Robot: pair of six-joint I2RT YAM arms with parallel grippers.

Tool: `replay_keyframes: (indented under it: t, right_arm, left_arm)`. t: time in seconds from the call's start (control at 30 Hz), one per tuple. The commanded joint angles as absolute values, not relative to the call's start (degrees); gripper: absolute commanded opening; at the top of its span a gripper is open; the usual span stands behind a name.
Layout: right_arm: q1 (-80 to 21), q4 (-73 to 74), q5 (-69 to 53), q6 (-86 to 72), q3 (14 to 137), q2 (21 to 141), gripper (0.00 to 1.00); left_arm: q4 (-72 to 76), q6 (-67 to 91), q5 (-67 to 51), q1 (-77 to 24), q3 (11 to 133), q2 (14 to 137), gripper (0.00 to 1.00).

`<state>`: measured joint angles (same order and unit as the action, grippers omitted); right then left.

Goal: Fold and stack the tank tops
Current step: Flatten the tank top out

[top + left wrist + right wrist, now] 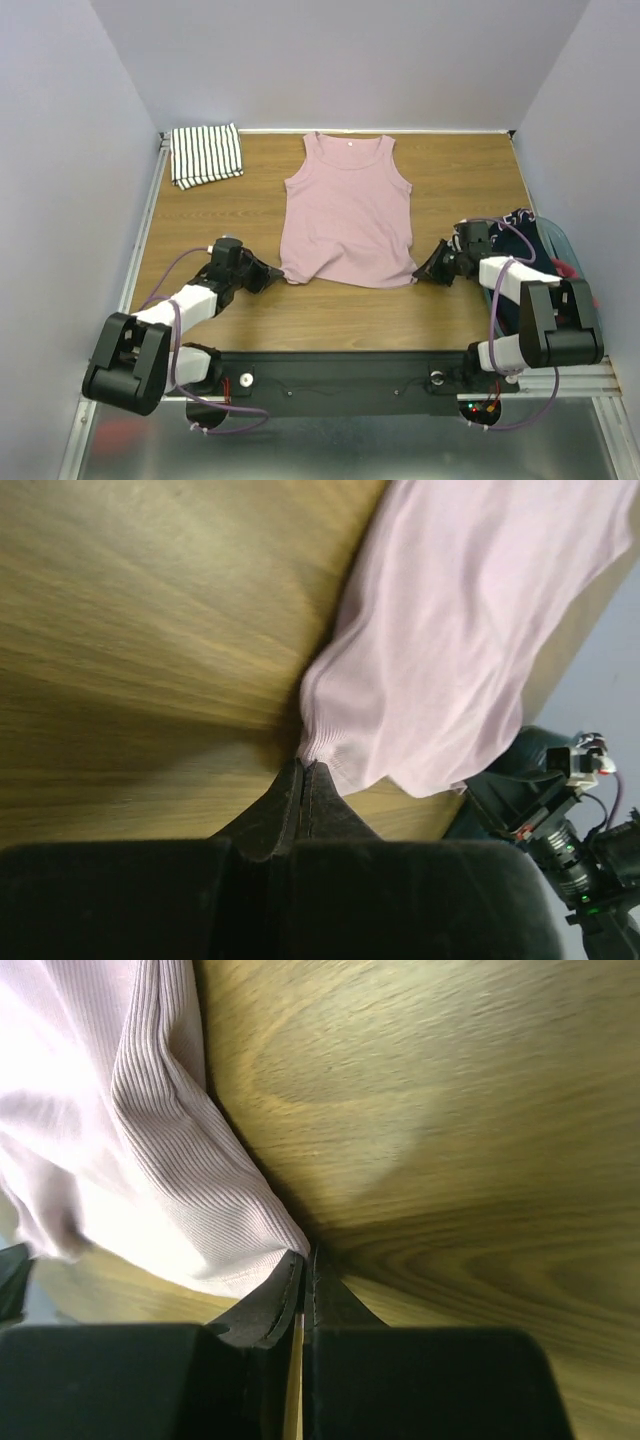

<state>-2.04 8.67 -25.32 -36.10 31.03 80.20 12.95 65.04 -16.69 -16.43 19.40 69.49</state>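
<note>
My right gripper is holding the ribbed pink corner. Next, I lift it and let go of it just above the bare wood, slightly closer to the table's front edge (pixel 423 299).
A plain dusty pink tank top (pixel 348 215) lies spread flat in the middle of the wooden table, neck toward the back wall. A white tank top with black stripes (pixel 206 155) sits folded at the back left corner. My left gripper (pixel 276 275) is low at the pink top's near left hem corner. In the left wrist view its jaws (pixel 304 765) are shut, with the corner of the pink fabric (pixel 450 630) pinched at the tips. My right gripper (pixel 422 272) is at the near right hem corner, and its jaws (pixel 308 1255) are shut on the ribbed pink corner (pixel 150 1160).
A dark navy garment (pixel 530 245) with a bit of red cloth (pixel 565 268) is heaped at the table's right edge beside the right arm. Grey walls close in the back and both sides. A metal rail (pixel 140 240) runs along the left edge.
</note>
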Motion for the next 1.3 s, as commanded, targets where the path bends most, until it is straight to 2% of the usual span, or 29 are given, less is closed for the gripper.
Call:
replay_keyframes:
  t: [0.0, 0.13, 0.43, 0.73, 0.8, 0.83, 0.87, 0.9, 0.97, 1.03, 1.17, 1.27]
  right_arm:
    - [-2.02, 9.30, -18.73, -34.37, 31.89, 77.88, 0.01]
    - [-2.02, 15.71, -14.77, -34.01, 34.79, 74.01, 0.01]
    - [-1.93, 27.49, -11.34, -33.31, 38.23, 64.69, 0.01]
    - [-2.02, 30.41, -15.99, -36.03, 34.02, 58.73, 0.01]
    - [-2.02, 31.20, -16.35, -36.47, 33.14, 57.23, 0.06]
    - [-2.02, 31.46, -16.17, -36.91, 32.79, 56.35, 0.09]
    - [-2.02, 32.51, -16.08, -37.18, 32.87, 54.42, 0.20]
    - [-2.11, 32.87, -16.17, -37.44, 33.05, 53.45, 0.26]
    - [-2.02, 34.18, -16.09, -37.97, 34.44, 50.91, 0.41]
    - [-2.02, 35.85, -15.56, -37.62, 36.63, 49.58, 0.50]
    - [-2.02, 37.35, -15.38, -36.39, 40.15, 47.46, 0.51]
    - [-2.81, 36.22, -16.96, -36.38, 41.66, 48.77, 0.51]
  left_arm:
    - [11.18, 63.99, -13.45, -16.26, 21.97, 65.40, 0.00]
    - [3.35, 61.00, -12.48, -14.42, 25.04, 63.02, 0.00]
    - [-2.81, 57.75, -13.97, -11.78, 26.72, 60.64, 0.00]
    - [-3.08, 58.09, -15.55, -11.78, 22.51, 57.40, 0.00]
    - [-3.16, 57.75, -15.82, -11.86, 22.24, 56.96, 0.00]
    - [-3.51, 57.48, -15.99, -11.78, 22.24, 56.95, 0.04]
    - [-3.78, 56.96, -16.34, -11.78, 22.24, 56.52, 0.10]
    - [-3.95, 56.61, -16.70, -11.86, 22.24, 56.08, 0.26]
    - [-4.57, 55.47, -18.45, -11.87, 22.24, 54.07, 0.47]
    - [-5.70, 54.67, -20.12, -11.95, 22.41, 49.60, 0.65]
    - [-8.52, 53.88, -16.80, -11.87, 25.91, 41.07, 0.74]
    - [-7.57, 51.77, -13.45, -11.87, 29.43, 41.65, 0.77]
